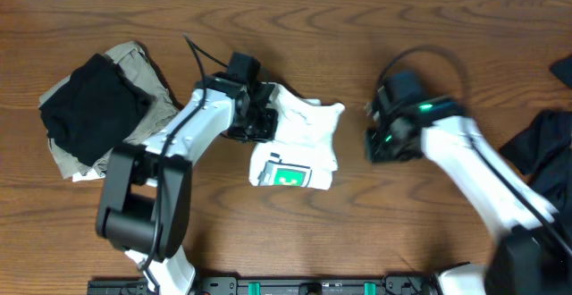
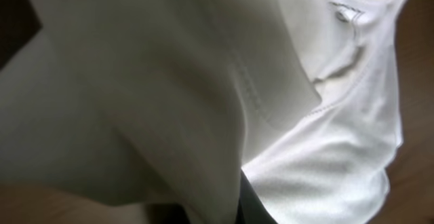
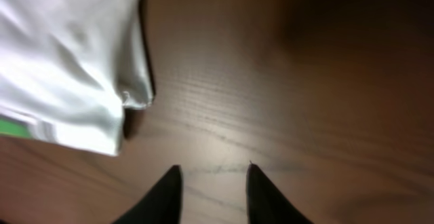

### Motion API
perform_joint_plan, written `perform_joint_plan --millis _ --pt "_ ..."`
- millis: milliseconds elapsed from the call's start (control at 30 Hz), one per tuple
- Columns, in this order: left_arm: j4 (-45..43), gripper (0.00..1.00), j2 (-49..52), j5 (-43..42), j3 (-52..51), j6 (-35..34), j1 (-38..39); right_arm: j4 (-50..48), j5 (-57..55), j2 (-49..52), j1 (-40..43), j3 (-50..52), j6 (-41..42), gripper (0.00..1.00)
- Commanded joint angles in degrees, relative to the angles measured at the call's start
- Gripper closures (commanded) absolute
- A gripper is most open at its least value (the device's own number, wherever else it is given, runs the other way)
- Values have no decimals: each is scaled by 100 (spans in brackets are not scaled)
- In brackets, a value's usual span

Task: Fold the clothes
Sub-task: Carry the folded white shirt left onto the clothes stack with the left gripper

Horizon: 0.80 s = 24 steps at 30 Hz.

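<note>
The robot's left gripper needs to put the white T-shirt down on top of the pile of black and khaki garments (image 1: 111, 96).
The white T-shirt (image 1: 304, 134) lies bunched in the middle of the table, its green-and-blue print (image 1: 288, 175) at the front. My left gripper (image 1: 257, 121) is at the shirt's left edge, shut on the white cloth. In the left wrist view the shirt (image 2: 325, 176) fills the frame and drapes over the jaws; only a dark finger (image 2: 253, 207) shows. My right gripper (image 1: 371, 143) hovers over bare wood just right of the shirt. In the right wrist view this gripper (image 3: 213, 173) is open with nothing in it, and the shirt's edge (image 3: 61, 68) is at upper left.
A pile of black (image 1: 89, 107) and khaki (image 1: 152, 71) garments sits at the left. A dark navy garment (image 1: 547, 143) lies at the right edge, partly under the right arm. The wooden table (image 1: 411, 27) ends near the top of the view.
</note>
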<state>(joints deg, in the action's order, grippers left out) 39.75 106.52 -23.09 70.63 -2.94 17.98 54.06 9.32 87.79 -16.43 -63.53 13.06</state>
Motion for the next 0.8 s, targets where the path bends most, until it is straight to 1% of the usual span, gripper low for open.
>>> perform_joint_plan --millis 0,67,167,233,300,433,767 --pt "356 94 -284 1250 487 363 -20 190 -352 -761 337 -391 -98 61" --pt "789 94 -282 1987 868 603 -20 282 -352 -1123 496 -402 -164 60" --pt "1191 94 -282 3005 1362 828 -55 527 -354 -1517 638 -402 -358 60" --pt "1294 94 -284 3501 1650 852 -122 688 -354 -1674 660 -402 -437 60" --pt "1316 94 -284 3766 1882 852 -229 837 -354 -1757 662 -402 -518 60" --pt "1314 94 -284 3823 2243 850 -608 1023 -354 -1775 662 -402 -551 60" --pt "1305 94 -289 3823 2498 800 -1766 1023 -354 -1773 662 -400 -544 60"
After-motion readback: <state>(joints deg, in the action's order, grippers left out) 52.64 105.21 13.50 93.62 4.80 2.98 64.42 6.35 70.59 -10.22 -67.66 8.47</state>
